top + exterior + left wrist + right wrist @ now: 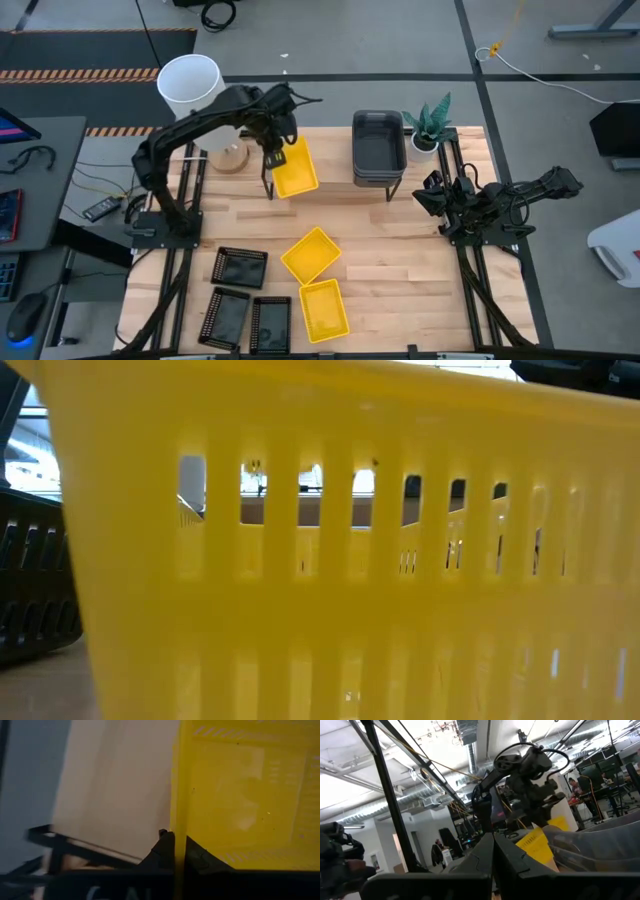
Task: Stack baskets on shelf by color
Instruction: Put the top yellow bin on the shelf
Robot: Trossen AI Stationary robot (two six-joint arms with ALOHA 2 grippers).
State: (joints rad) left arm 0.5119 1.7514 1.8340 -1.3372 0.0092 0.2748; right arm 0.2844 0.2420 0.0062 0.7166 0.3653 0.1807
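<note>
The robot's left gripper will release the yellow basket, which is over the shelf now, on the shelf's end [287, 154] closest to the white bucket.
My left gripper [275, 155] is shut on a bright yellow basket [295, 168] over the left end of the shelf [335, 182], a wooden plank on black legs. Smoky-grey baskets [379, 147] sit stacked on the shelf's right part. Two more yellow baskets [310, 254] [323, 309] lie on the table, with three black slotted baskets [240, 267] [225, 317] [270, 324] near the front left. One yellow basket [350, 560] fills the low view. My right gripper [440, 195] waits shut at the table's right side, touching nothing. My left gripper [179, 842] pinches the yellow basket's far wall [179, 820] near its left end, one finger inside the basket and one outside. The fingers come from above, pointing down. The basket is tilted over the shelf top [115, 795], its near end lower; whether it rests there I cannot tell.
A white bucket [190, 82] and a small wooden disc [230, 158] stand left of the shelf. A potted plant [428, 125] is by the shelf's right end. Bare tabletop lies between the shelf and the loose baskets [400, 260].
</note>
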